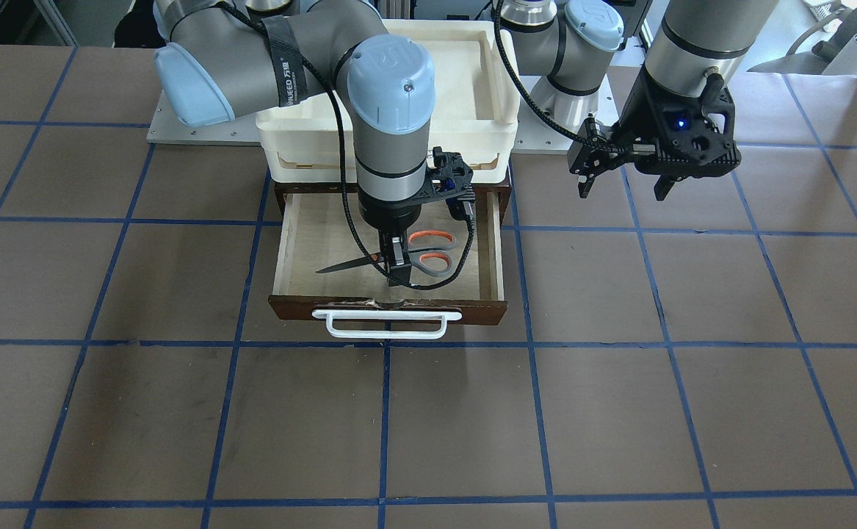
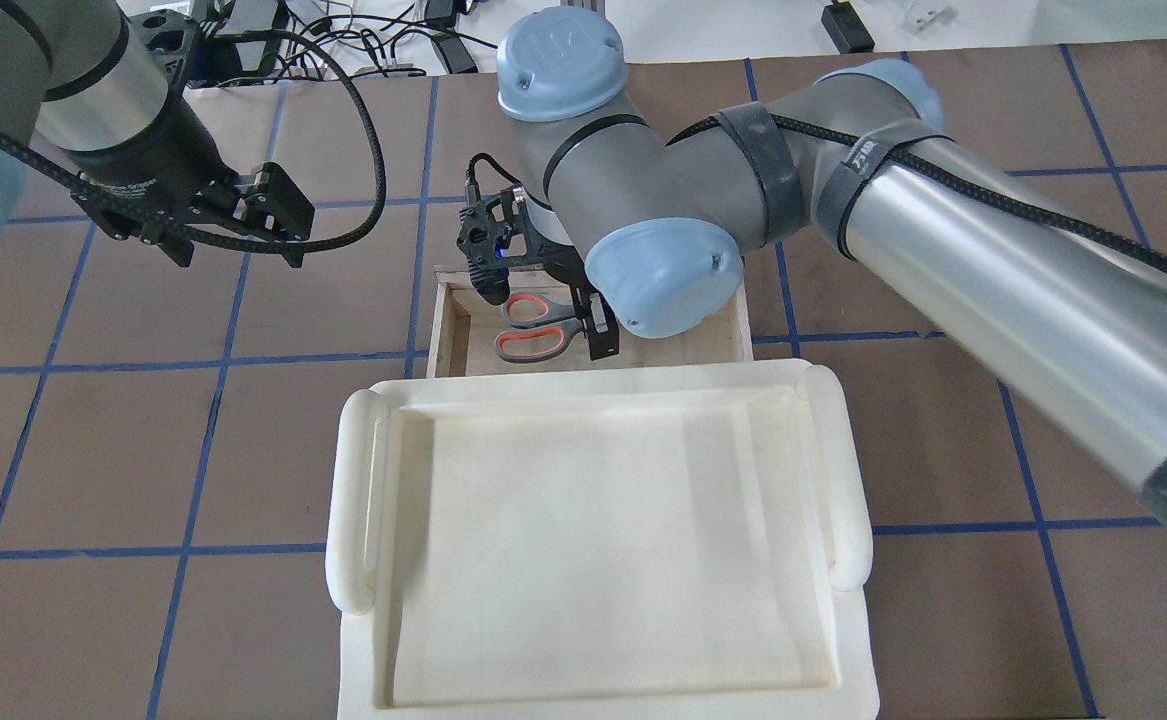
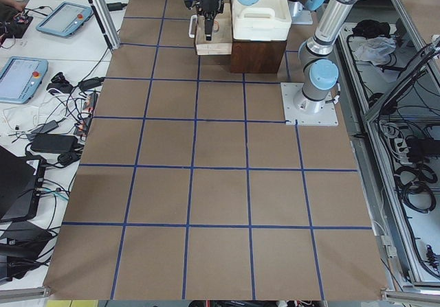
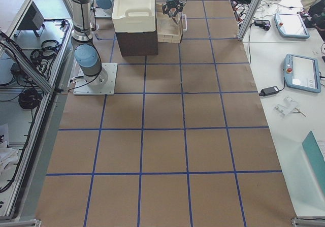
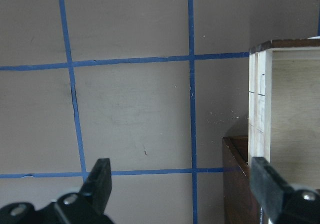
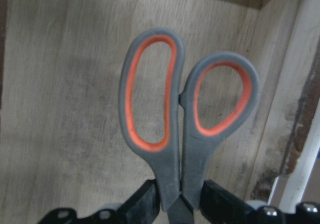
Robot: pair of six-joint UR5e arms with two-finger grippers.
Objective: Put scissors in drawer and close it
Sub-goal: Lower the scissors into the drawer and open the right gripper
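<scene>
My right gripper will let go of the scissors on the drawer's pale plywood bottom midway [image 1: 396, 256] between the drawer's sides.
The scissors [image 1: 428, 253], with grey handles and orange inner loops, are inside the open drawer [image 1: 388, 308], low over its pale plywood floor. I cannot tell whether they touch it. My right gripper [image 1: 397, 268] points down into the drawer and is shut on the scissors near the pivot. The wrist view shows the handles [image 6: 185, 129] held between the fingers [image 6: 145, 201]. The drawer's white bar handle [image 1: 388, 324] faces away from me. My left gripper [image 1: 623, 192] is open and empty, hovering above the table beside the drawer's side wall [image 5: 260, 108].
A single white plastic tray [image 2: 593, 540] sits on the dark brown cabinet [image 3: 258, 56] above the drawer. The brown table has blue tape grid lines [image 1: 384, 426]. Tablets and cables lie on side benches [image 3: 41, 66].
</scene>
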